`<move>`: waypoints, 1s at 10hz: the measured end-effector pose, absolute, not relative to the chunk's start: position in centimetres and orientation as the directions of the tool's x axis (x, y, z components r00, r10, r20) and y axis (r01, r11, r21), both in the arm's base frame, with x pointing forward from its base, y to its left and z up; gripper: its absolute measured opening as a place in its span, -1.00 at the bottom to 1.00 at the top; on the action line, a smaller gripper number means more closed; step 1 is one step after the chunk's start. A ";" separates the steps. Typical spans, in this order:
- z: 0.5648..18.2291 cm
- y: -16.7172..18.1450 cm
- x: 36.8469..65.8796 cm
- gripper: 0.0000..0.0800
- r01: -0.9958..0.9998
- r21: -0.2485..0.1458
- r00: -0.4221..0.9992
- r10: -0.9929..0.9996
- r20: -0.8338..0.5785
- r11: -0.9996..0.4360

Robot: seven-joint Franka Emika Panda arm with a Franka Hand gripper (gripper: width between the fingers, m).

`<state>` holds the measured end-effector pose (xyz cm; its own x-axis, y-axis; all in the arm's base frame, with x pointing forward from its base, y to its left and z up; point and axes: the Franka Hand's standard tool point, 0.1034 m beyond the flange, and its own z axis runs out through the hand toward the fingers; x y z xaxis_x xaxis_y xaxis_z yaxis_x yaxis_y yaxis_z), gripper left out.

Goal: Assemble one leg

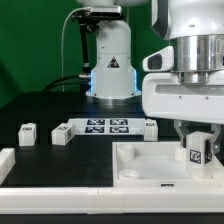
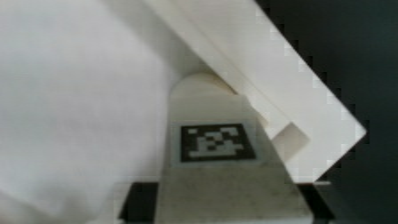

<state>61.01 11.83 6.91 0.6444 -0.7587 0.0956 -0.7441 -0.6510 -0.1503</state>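
The robot's gripper is turned at a slant to the rim beside the upright leg, so it should open, turn back and grip the leg's other sides (image 1: 197, 151) before it twists further.
My gripper (image 1: 197, 138) is shut on a leg (image 1: 196, 153), a small white block with a black-and-white marker facing the camera. It holds the leg upright over the right part of the large white tray (image 1: 140, 168), just above its floor. In the wrist view the leg (image 2: 222, 125) stands between my two dark fingers (image 2: 150, 202), with the tray's floor (image 2: 71, 100) behind it and the tray's raised rim (image 2: 267, 80) running slantwise beside it. I cannot tell whether the leg touches the tray.
The marker board (image 1: 105, 126) lies behind the tray. Loose legs lie at its ends (image 1: 62, 133) (image 1: 150, 126), and one further to the exterior view's left (image 1: 28, 133). A white piece (image 1: 6, 162) sits at the left edge. The arm's base (image 1: 110, 70) stands behind.
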 end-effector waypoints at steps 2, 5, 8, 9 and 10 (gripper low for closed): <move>6.9 12.0 60.9 -0.26 -0.880 -0.171 0.441 -0.896 0.051 -0.443; 6.9 12.0 60.9 -0.24 -0.877 -0.173 0.448 -0.893 0.050 -0.449; 7.2 12.0 61.0 0.53 -0.736 -0.162 0.652 -0.752 0.094 -0.658; 7.2 11.8 61.1 0.61 -0.635 -0.148 0.749 -0.651 0.120 -0.758; 7.1 11.8 61.0 0.62 -0.520 -0.127 0.834 -0.534 0.141 -0.845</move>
